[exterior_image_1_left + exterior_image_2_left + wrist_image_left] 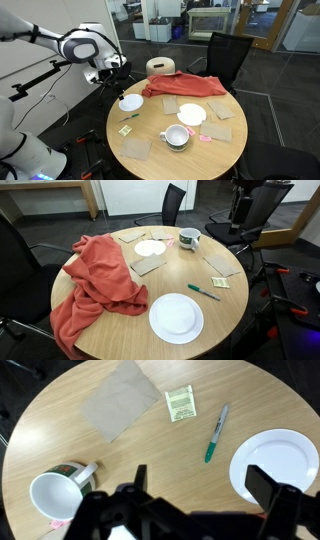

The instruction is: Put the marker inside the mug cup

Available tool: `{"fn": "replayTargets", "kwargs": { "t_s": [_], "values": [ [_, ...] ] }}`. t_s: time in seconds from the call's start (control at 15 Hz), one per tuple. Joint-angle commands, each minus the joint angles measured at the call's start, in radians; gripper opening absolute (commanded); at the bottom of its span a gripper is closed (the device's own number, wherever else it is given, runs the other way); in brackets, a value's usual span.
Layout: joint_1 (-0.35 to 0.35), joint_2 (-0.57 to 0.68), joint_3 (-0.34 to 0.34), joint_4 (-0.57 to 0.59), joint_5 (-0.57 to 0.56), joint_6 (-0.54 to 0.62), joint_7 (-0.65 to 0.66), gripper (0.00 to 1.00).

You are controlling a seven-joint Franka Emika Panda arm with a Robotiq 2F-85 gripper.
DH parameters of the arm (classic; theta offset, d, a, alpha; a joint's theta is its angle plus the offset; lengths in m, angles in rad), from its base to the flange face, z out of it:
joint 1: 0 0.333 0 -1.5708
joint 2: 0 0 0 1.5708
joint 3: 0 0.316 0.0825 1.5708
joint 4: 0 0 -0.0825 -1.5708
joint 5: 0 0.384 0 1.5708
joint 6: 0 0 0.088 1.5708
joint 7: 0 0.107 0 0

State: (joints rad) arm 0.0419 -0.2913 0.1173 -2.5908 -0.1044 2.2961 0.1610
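The marker's green tip (136,116) (209,456), at the end nearer the mug cup, is the next spot my gripper should go to and close on.
The marker (216,433), a slim pen with a green tip, lies flat on the round wooden table (120,460) between a white plate (280,465) and a yellow-green square piece (180,404). It also shows in both exterior views (131,117) (204,292). The whitish-grey mug cup (55,492) stands upright and empty near the table edge (176,137) (188,239), well apart from the marker. My gripper (203,485) hovers above the table, open and empty, with the marker just beyond its fingertips. In an exterior view it hangs over the table's rim (116,70).
A red cloth (95,280) covers one side of the table. A second white plate (151,248) and several flat brown paper napkins (120,405) lie around. A small pink piece (206,138) lies by the mug. Office chairs (225,55) stand around the table.
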Motion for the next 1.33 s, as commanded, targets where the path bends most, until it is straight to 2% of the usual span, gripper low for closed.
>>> {"fn": "replayTargets", "kwargs": {
  "t_s": [0.0,0.53,0.93,1.27],
  "values": [
    [0.012,0.141,0.011,0.062,0.034,0.088,0.064,1.0],
    [0.044,0.38,0.003,0.127,0.083,0.299,0.137,1.0],
    [0.066,0.525,-0.024,0.168,0.07,0.397,0.149,1.0],
    [0.079,0.614,-0.046,0.181,0.083,0.425,0.149,1.0]
  ]
}}
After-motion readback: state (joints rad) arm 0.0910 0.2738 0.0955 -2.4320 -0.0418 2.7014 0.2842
